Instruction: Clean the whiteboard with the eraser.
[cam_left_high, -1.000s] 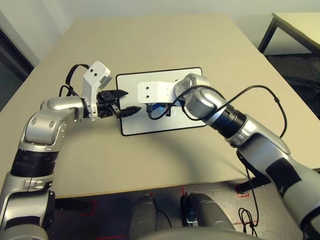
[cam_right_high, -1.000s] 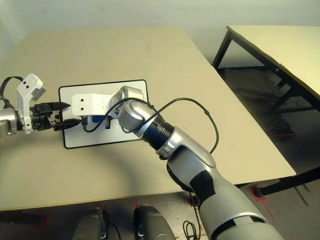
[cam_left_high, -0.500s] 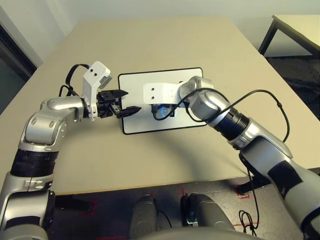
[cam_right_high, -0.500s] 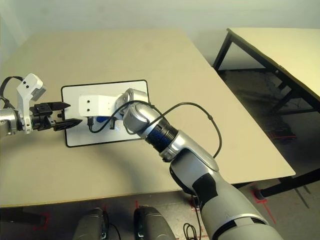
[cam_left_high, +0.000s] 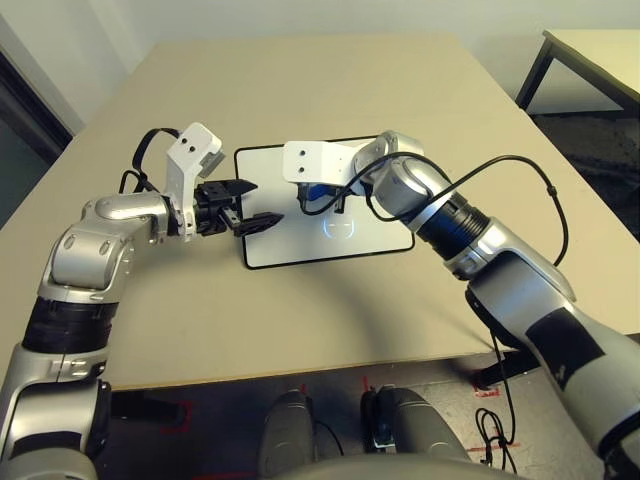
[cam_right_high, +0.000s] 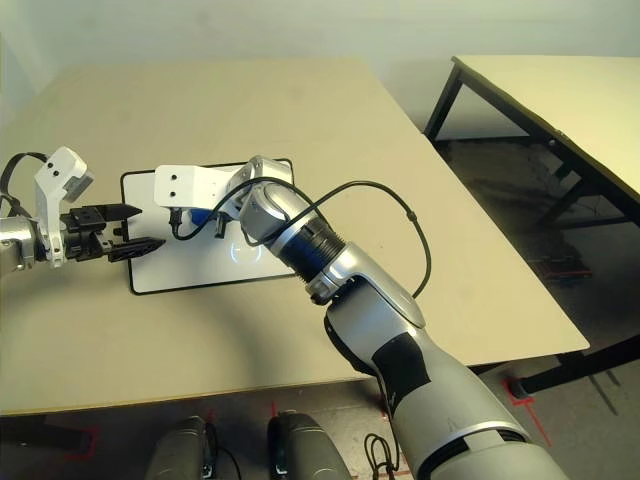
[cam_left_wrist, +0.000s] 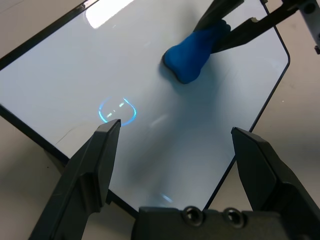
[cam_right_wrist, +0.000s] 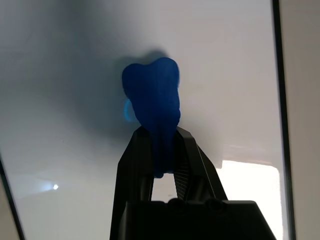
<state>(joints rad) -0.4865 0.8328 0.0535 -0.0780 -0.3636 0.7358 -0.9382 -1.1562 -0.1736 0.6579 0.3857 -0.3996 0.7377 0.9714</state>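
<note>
My right gripper has the blue eraser. Next, I put it down on the bare table (cam_left_high: 465, 211) beside the whiteboard, toward the second table.
The whiteboard (cam_left_high: 290, 245) lies flat in the middle of the table, white with a thin black frame. My right gripper (cam_right_wrist: 160, 136) is shut on the blue eraser (cam_right_wrist: 152, 105), whose end presses on the board's far half (cam_left_high: 318, 192). My left gripper (cam_left_high: 262, 203) stands open at the board's left edge, fingers spread over it with nothing between them (cam_left_wrist: 175, 130). A faint bluish round light reflection (cam_left_wrist: 117, 110) shows on the board, nearer to me than the eraser (cam_left_wrist: 192, 55).
The beige table (cam_left_high: 300, 80) stretches wide beyond and around the board. A black cable (cam_left_high: 520, 180) loops off my right forearm above the table. A second table (cam_left_high: 600, 50) stands at the far right, across a gap of floor.
My right gripper has slid the eraser from the board's middle toward its far edge, uncovering the round reflection. The left arm has held still.
</note>
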